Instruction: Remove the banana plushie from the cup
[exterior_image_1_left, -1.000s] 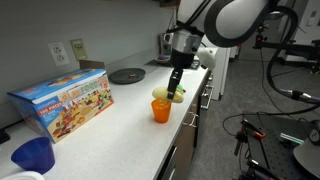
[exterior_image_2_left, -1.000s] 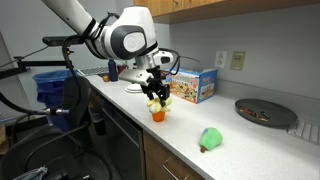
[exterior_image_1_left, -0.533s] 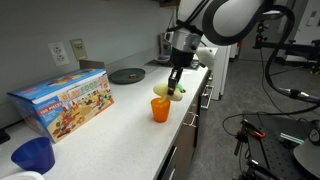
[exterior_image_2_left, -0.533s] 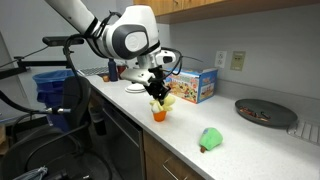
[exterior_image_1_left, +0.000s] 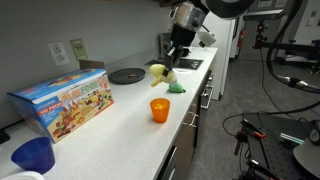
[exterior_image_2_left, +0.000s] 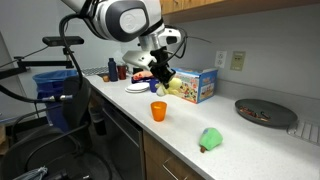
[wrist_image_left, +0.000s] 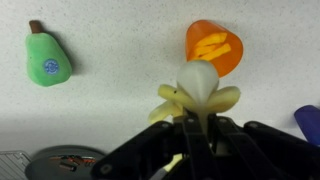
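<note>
I will use my gripper to set the banana plushie, which hangs above the counter now, on the counter (exterior_image_1_left: 166, 77) (wrist_image_left: 71, 102), just behind the green pear-shaped toy.
The banana plushie (wrist_image_left: 197, 90), pale yellow with peeled flaps, hangs in the air above the counter, pinched between the fingers of my gripper (wrist_image_left: 195, 122), which is shut on it. In both exterior views the plushie (exterior_image_1_left: 157, 72) (exterior_image_2_left: 169, 85) is well above the orange cup (exterior_image_1_left: 160, 110) (exterior_image_2_left: 158, 111) and apart from it. The gripper (exterior_image_1_left: 168, 72) (exterior_image_2_left: 161, 74) is raised and set back from the cup. In the wrist view the cup (wrist_image_left: 215, 47) stands upright with nothing of the plushie in it.
A green pear-shaped toy (wrist_image_left: 47, 58) (exterior_image_2_left: 211, 139) lies on the counter. A colourful box (exterior_image_1_left: 62, 100) stands by the wall, a dark blue cup (exterior_image_1_left: 33, 155) near one end, a dark round plate (exterior_image_1_left: 127, 75) (exterior_image_2_left: 262, 112) further along. The counter edge (exterior_image_1_left: 185, 125) runs beside the cup.
The gripper closed on the banana plushie as it rose, carrying the plushie up out of the cup. The cup stayed put.
</note>
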